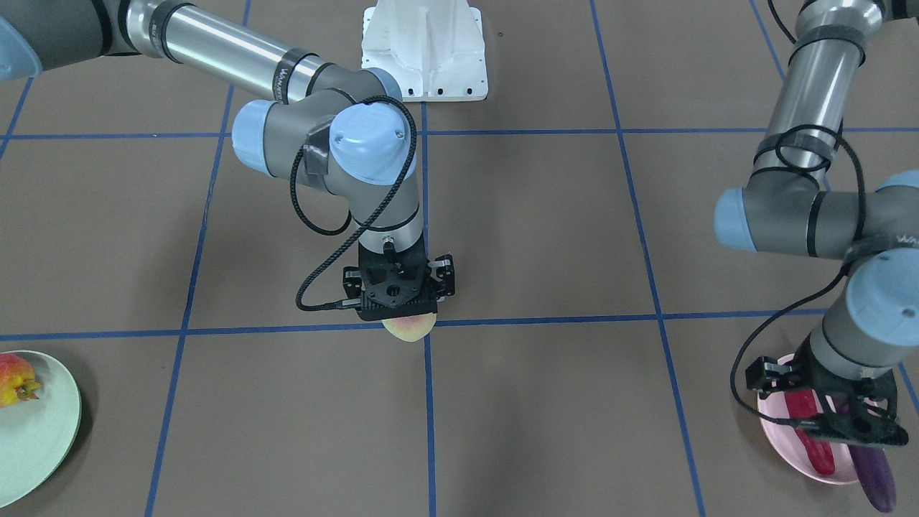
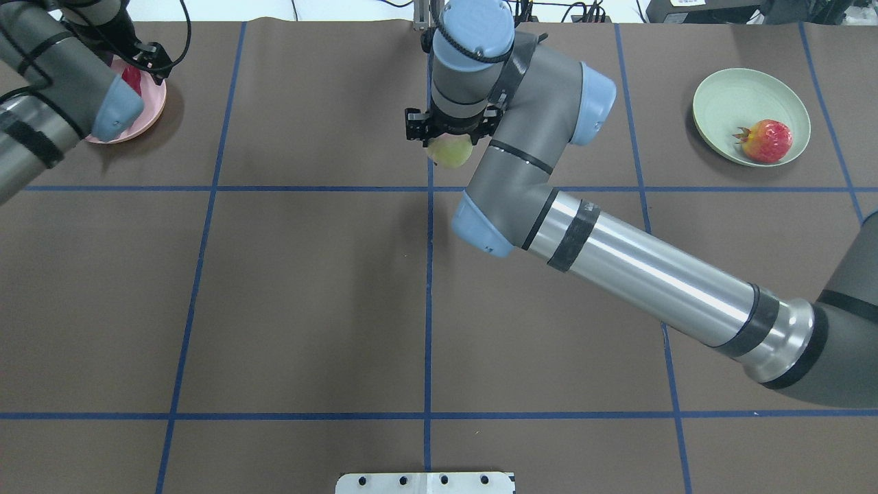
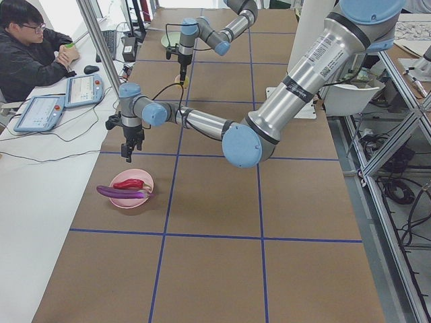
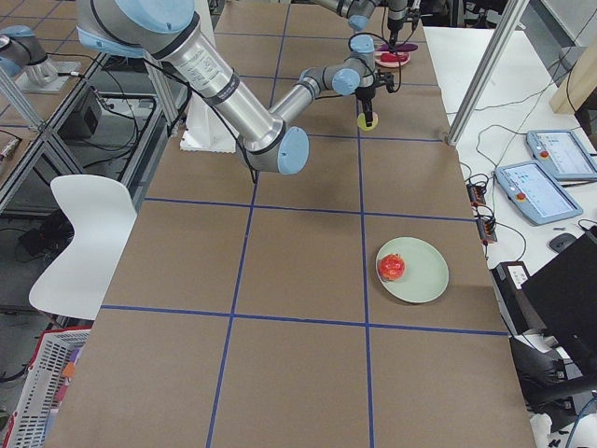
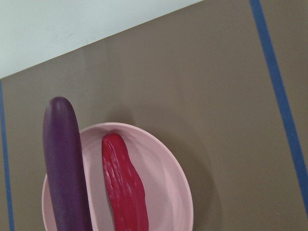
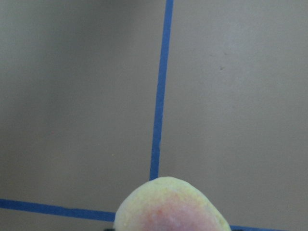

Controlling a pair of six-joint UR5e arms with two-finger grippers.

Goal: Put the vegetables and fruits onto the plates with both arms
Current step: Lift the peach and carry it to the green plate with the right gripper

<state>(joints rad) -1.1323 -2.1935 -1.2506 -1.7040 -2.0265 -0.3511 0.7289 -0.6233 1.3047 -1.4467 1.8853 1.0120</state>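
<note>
Next, my right gripper sets the pale yellow-green peach free on the mint plate (image 1: 14, 455), there beside the bumpy red-and-yellow fruit.
My right gripper (image 1: 400, 305) (image 2: 447, 134) is shut on the pale yellow-green peach (image 1: 409, 328) (image 2: 451, 152) (image 6: 168, 207), held just above the table by the centre blue line. The mint plate (image 2: 734, 103) (image 1: 43, 431) holds the bumpy red-and-yellow fruit (image 2: 767, 140) (image 1: 16, 379). On the pink plate (image 5: 163, 178) (image 1: 779, 431) lie the red chili (image 5: 122, 183) (image 1: 815, 438) and the purple eggplant (image 5: 62, 163) (image 1: 877, 477), whose end overhangs the rim. Directly over that plate hangs my left gripper (image 1: 826, 424) (image 3: 128, 156), open and empty.
The white base block (image 1: 423, 50) sits at the robot's edge of the table. Blue tape lines divide the brown mat into squares. A person (image 3: 27, 47) sits at a side desk with tablets along the table's long side. A white chair (image 4: 79, 233) stands behind the robot.
</note>
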